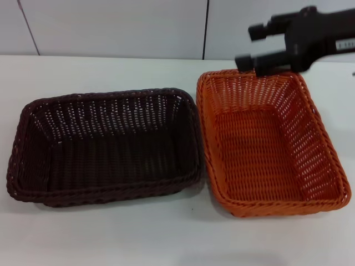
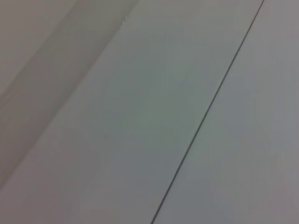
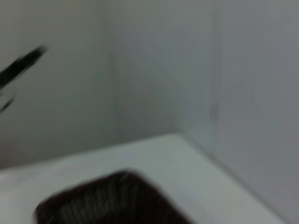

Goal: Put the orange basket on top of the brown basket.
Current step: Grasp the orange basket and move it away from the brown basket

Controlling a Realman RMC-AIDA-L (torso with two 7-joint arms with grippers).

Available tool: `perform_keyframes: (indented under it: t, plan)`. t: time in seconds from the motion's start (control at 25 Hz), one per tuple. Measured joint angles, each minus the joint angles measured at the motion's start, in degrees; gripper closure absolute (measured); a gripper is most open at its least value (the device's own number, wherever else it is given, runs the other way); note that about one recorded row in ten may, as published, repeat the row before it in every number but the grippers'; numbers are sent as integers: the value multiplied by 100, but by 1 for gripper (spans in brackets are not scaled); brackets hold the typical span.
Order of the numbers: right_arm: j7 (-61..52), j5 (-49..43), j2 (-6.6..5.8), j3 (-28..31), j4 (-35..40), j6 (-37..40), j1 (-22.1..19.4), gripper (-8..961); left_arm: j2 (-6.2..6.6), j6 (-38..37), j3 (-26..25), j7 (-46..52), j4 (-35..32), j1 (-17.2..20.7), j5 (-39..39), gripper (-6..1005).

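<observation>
The next place for my right gripper to go and close is the middle of the near rim [image 1: 273, 206] of the orange basket.
The orange basket [image 1: 270, 144] sits on the white table at the right, empty. The brown basket [image 1: 105, 145] sits right beside it at the left, empty; their rims nearly touch. It also shows blurred in the right wrist view [image 3: 112, 200]. My right gripper [image 1: 250, 46] comes in from the upper right and hovers above the orange basket's far rim, its two black fingers spread apart with nothing between them. My left gripper is out of view; its wrist camera shows only pale wall panels.
The white table [image 1: 166, 238] runs in front of both baskets. A pale panelled wall [image 1: 111, 27] stands behind the table's far edge.
</observation>
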State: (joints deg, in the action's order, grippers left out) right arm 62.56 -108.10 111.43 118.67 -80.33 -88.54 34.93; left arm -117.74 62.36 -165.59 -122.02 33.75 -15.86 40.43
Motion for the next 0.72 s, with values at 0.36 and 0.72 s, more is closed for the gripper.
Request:
perform_keyframes:
  t: [0.36, 0.72]
  plan:
    - [1383, -763, -121, -146, 161, -910, 417, 222, 2, 0, 0, -4, 30, 38, -460, 195]
    - [1614, -890, -261, -945, 276, -1158, 755, 222, -4, 8, 0, 30, -16, 9, -687, 196]
